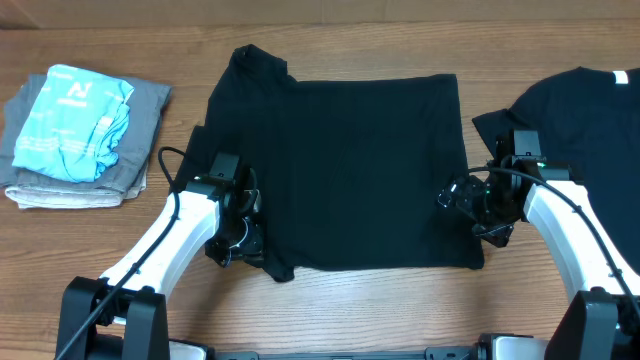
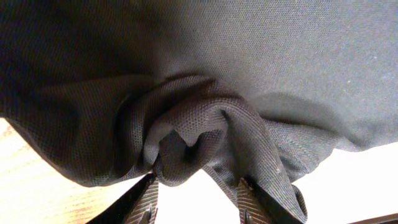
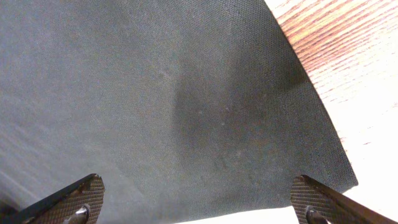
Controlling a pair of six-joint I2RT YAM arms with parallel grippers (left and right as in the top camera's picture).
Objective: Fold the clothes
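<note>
The near corner of the black T-shirt lies bunched just past the fingers of my left gripper, so next I reach in, pinch the T-shirt's fold [image 2: 183, 163] and pull it out toward the front.
One of the clothes, a black T-shirt [image 1: 350, 170], lies spread in the middle of the table, its sleeve poking out at the far left. My left gripper [image 1: 240, 240] is at its near left corner. In the left wrist view a bunched fold of the fabric [image 2: 199, 130] sits just past the left gripper [image 2: 199, 182]; its jaws stand apart, not gripping the fold, and cloth lies beneath the right finger [image 2: 252, 199]. My right gripper [image 1: 465, 212] hovers at the shirt's right edge. The right wrist view shows that gripper [image 3: 199, 183] wide open over flat fabric [image 3: 174, 99].
A second black T-shirt [image 1: 580, 110] with a white neck label [image 1: 622, 77] lies at the far right. A folded pile [image 1: 135, 150] of grey garments with a light-blue one [image 1: 70, 120] on top sits at the far left. Bare wooden table [image 1: 360, 310] runs along the front.
</note>
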